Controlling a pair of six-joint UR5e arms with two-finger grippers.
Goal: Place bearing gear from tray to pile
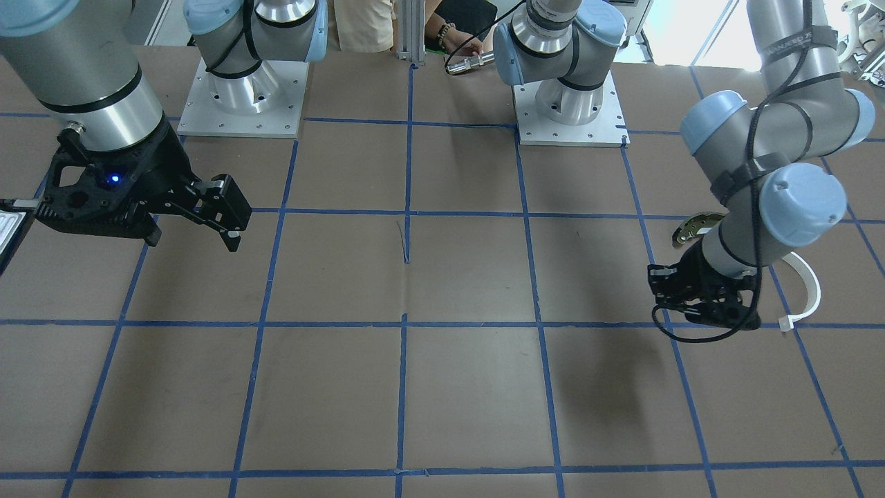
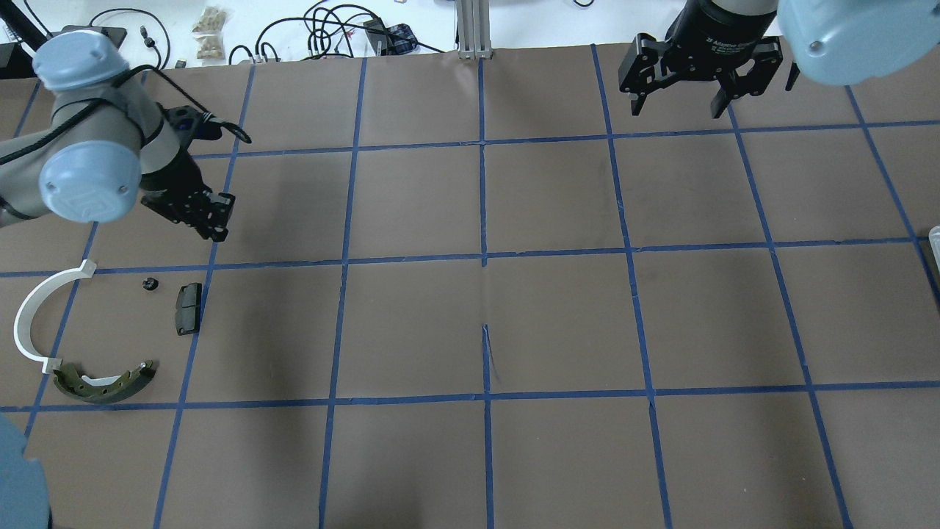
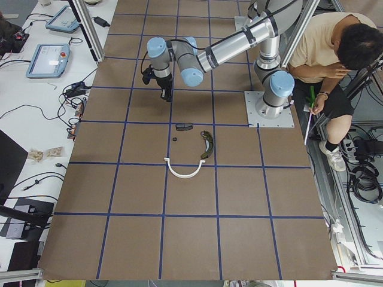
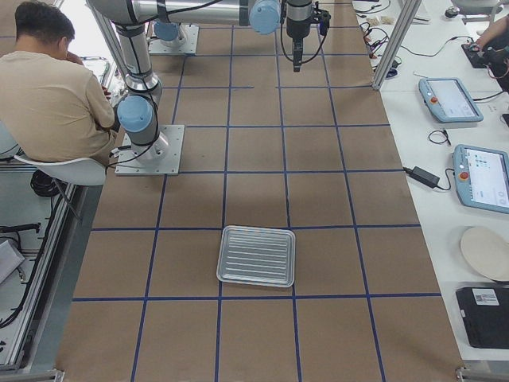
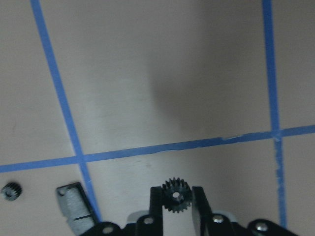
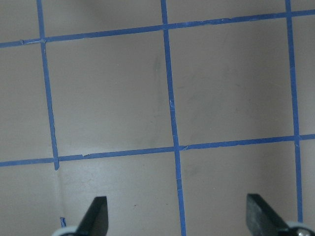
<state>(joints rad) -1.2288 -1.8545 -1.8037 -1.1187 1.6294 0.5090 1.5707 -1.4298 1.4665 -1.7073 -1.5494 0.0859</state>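
Observation:
My left gripper is going to set the gear down between the tiny black round piece and the white plastic arc point(image 1: 733, 312). The gear is now held off to the right of the pile.
My left gripper point(image 2: 213, 220) is shut on a small black toothed gear point(image 5: 176, 197) and holds it above the table, just beyond the pile. The pile holds an olive brake shoe point(image 2: 103, 382), a white plastic arc point(image 2: 33, 323), a black pad point(image 2: 189, 308) and a tiny black round piece point(image 2: 150, 283). The pad point(image 5: 74, 206) and the tiny piece point(image 5: 11, 191) also show in the left wrist view. My right gripper point(image 2: 679, 106) is open and empty, high over the far right of the table. The silvery ribbed tray point(image 4: 256, 255) lies bare at the table's right end.
Blue tape lines grid the brown table. The two arm bases point(image 1: 242, 97) stand at the robot's side. A seated operator point(image 3: 326, 54) is beside the bases. Cables and tablets point(image 4: 449, 97) lie on the white bench past the far edge.

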